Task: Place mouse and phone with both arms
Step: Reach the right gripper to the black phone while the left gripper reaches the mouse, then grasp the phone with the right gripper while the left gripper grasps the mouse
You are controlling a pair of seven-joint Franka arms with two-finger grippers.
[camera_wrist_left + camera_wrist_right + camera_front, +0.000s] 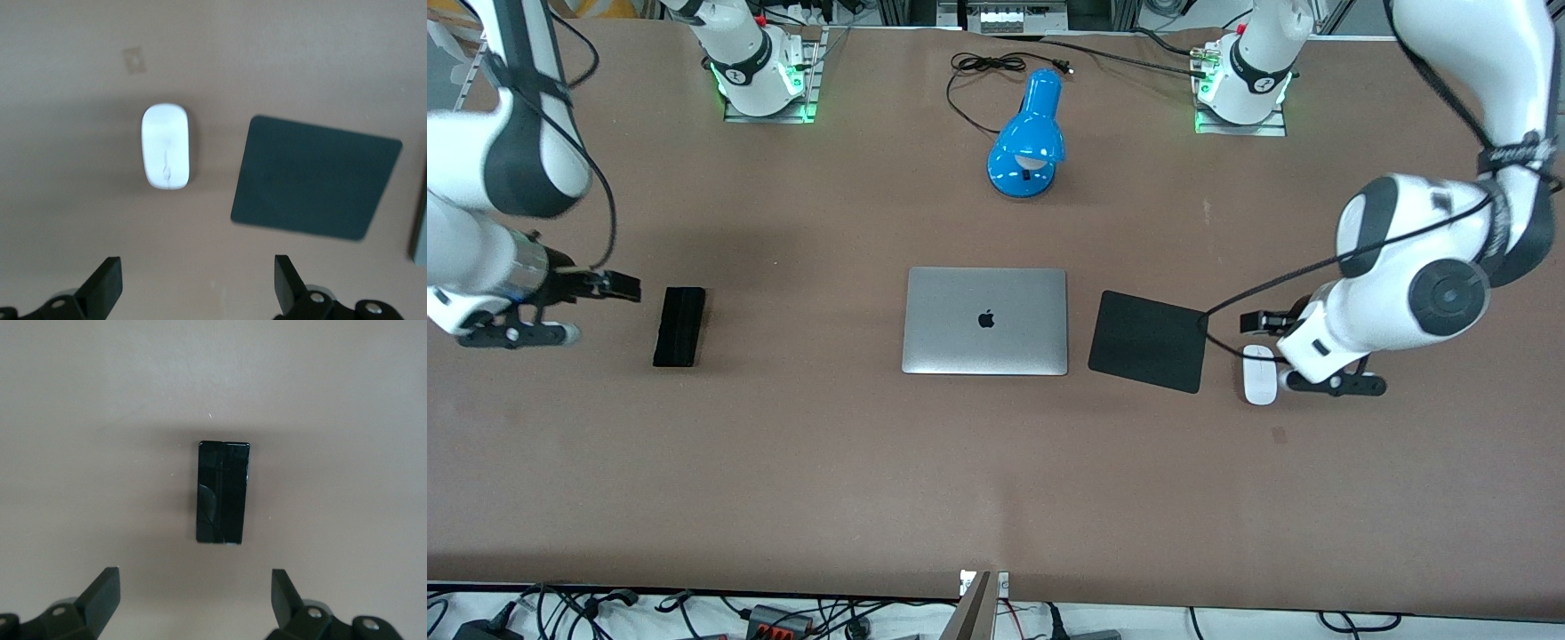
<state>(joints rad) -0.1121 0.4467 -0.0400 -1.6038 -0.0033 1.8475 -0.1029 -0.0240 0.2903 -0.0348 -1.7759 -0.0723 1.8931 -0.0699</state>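
Observation:
My left gripper is set to close on the two long sides of the white mouse, around the mouse's middle (1260, 372) (166, 153), next to the black mouse pad.
The white mouse (1260, 374) lies on the table beside the black mouse pad (1149, 340), toward the left arm's end. My left gripper (1258, 322) hovers open and empty over the table next to the mouse. In the left wrist view the mouse (165, 155) is ahead of the open gripper (198, 287), beside the pad (313, 179). The black phone (679, 326) lies toward the right arm's end. My right gripper (624, 286) hovers open and empty beside it. In the right wrist view the phone (223, 492) is ahead of the open gripper (195, 600).
A closed silver laptop (985, 321) lies at the table's middle, between the phone and the mouse pad. A blue desk lamp (1029, 135) with a black cable (987, 64) stands farther from the front camera. The arm bases (765, 80) (1245, 84) stand at the table's edge.

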